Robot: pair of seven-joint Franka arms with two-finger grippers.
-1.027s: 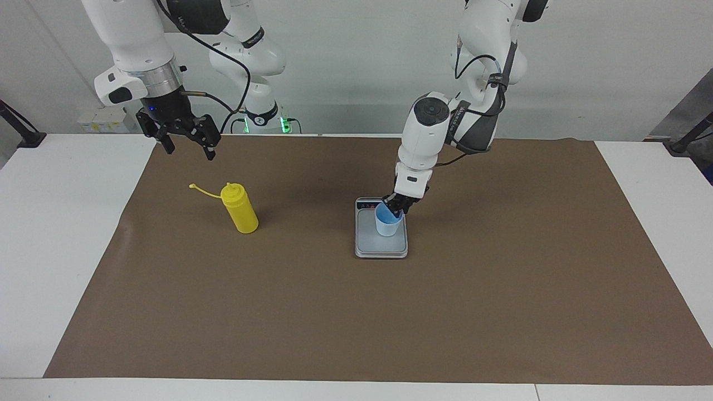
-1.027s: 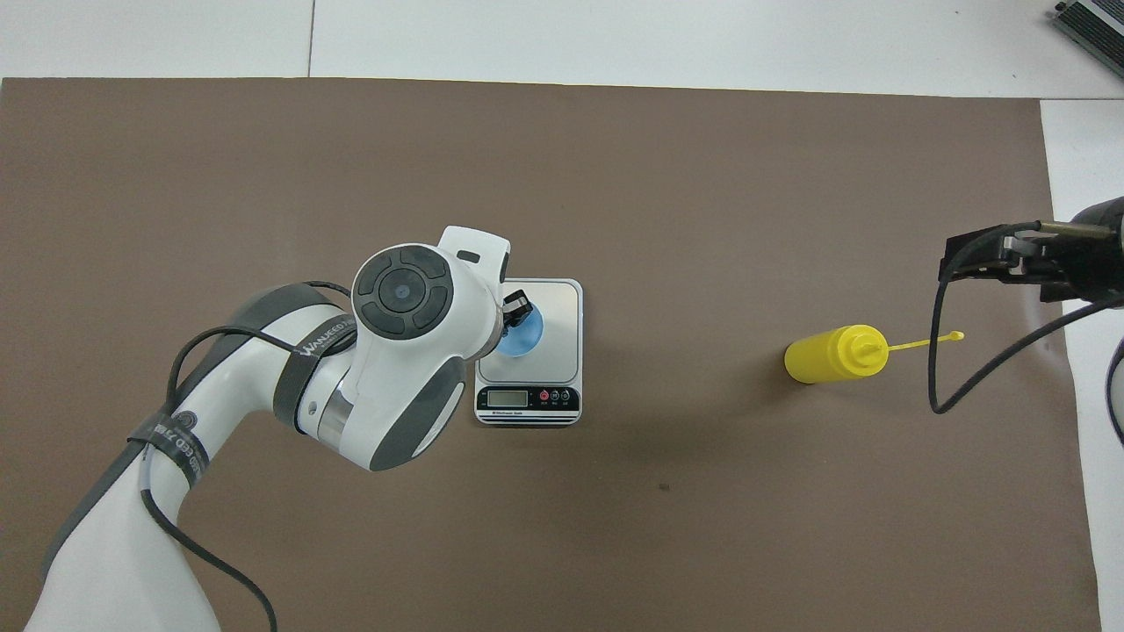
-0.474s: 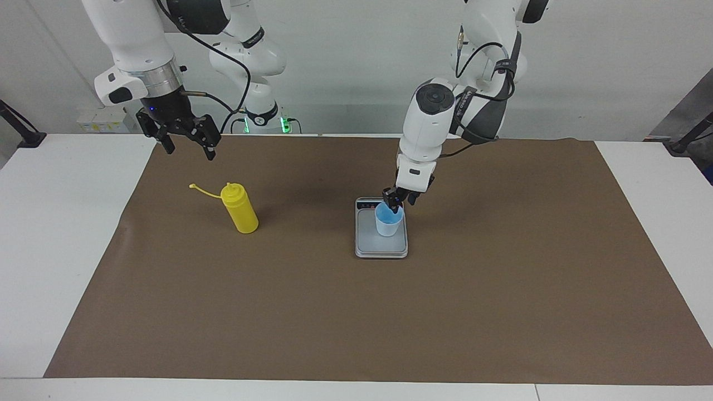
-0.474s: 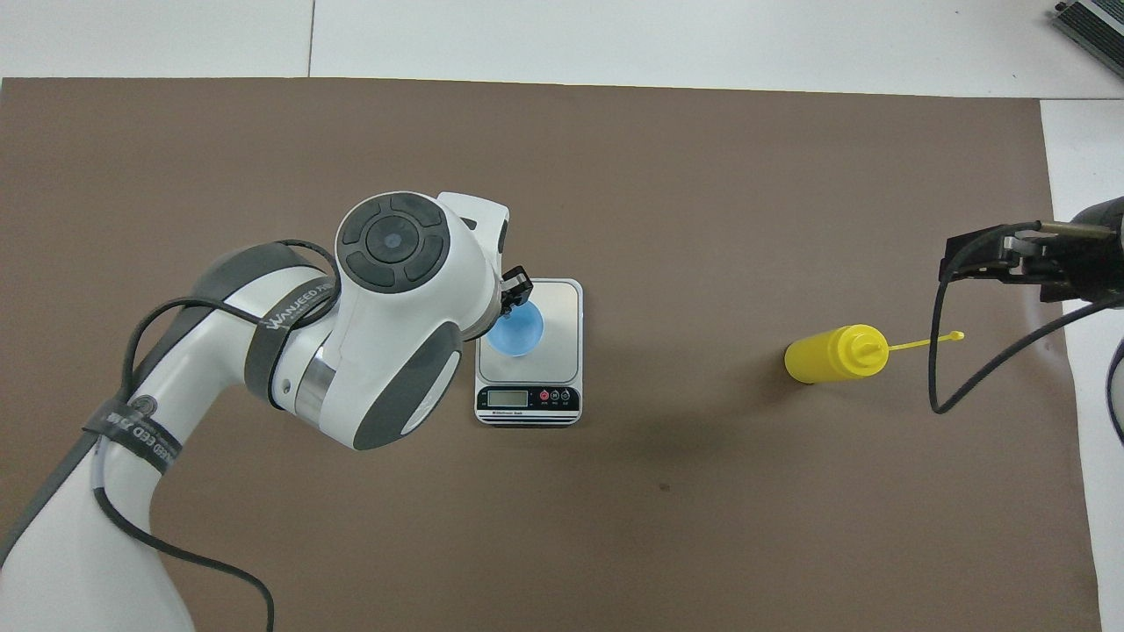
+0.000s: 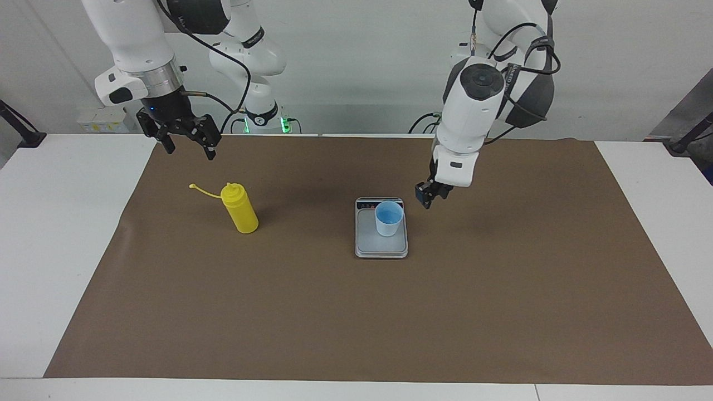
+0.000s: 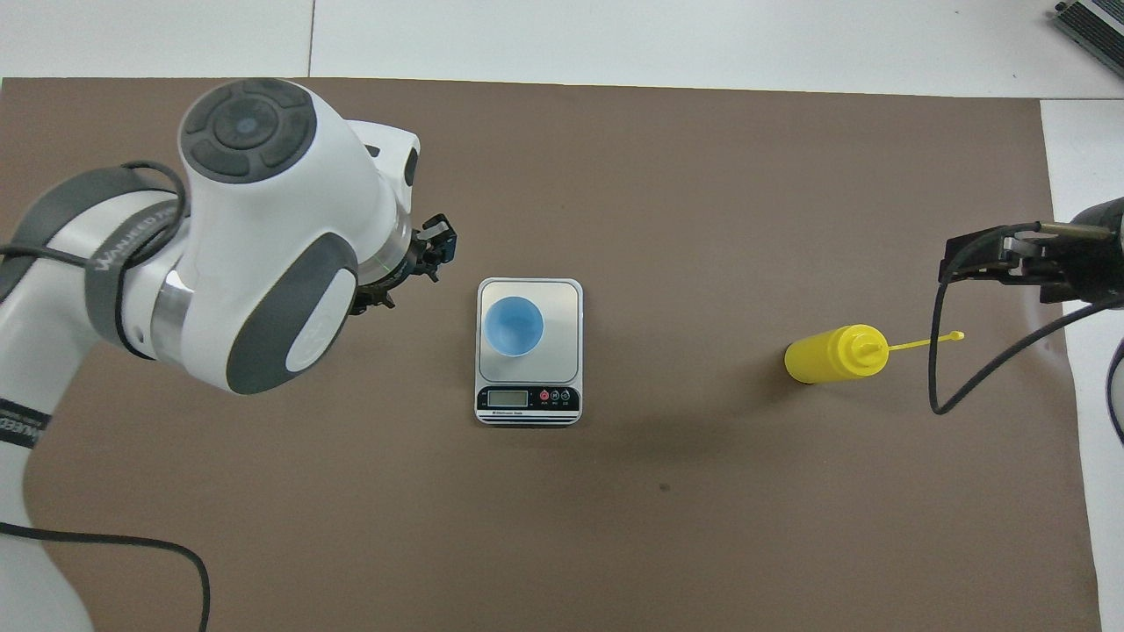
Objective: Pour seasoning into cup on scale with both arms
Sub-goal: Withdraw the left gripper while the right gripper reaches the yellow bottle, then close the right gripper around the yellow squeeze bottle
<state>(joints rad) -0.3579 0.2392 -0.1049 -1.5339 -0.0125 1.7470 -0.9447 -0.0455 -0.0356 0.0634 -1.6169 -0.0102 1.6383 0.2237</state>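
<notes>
The robot's right gripper will next go to the yellow seasoning bottle and grasp the bottle's body (image 6: 822, 357), below its top with the tethered cap.
The light blue cup (image 5: 388, 218) (image 6: 515, 326) stands upright on the silver-grey scale (image 5: 381, 248) (image 6: 563, 302), with nothing touching it. My left gripper (image 5: 427, 196) (image 6: 428, 260) hangs open and empty over the mat beside the scale, toward the left arm's end. The yellow seasoning bottle (image 5: 240, 211) (image 6: 828, 356) stands on the mat toward the right arm's end, its small cap (image 5: 193, 186) (image 6: 957, 335) trailing on a tether. My right gripper (image 5: 187, 147) (image 6: 948, 260) waits open in the air over the mat's edge by the bottle.
A brown mat (image 5: 356, 312) covers the middle of the white table (image 5: 55, 234). Black clamp stands (image 5: 22, 132) sit at the table's corners by the robots. A black cable (image 6: 938, 386) loops down from the right arm close to the bottle's cap.
My left gripper let go of the cup, rose and drew away toward the left arm's end. The cup stayed on the scale. The right arm has not moved.
</notes>
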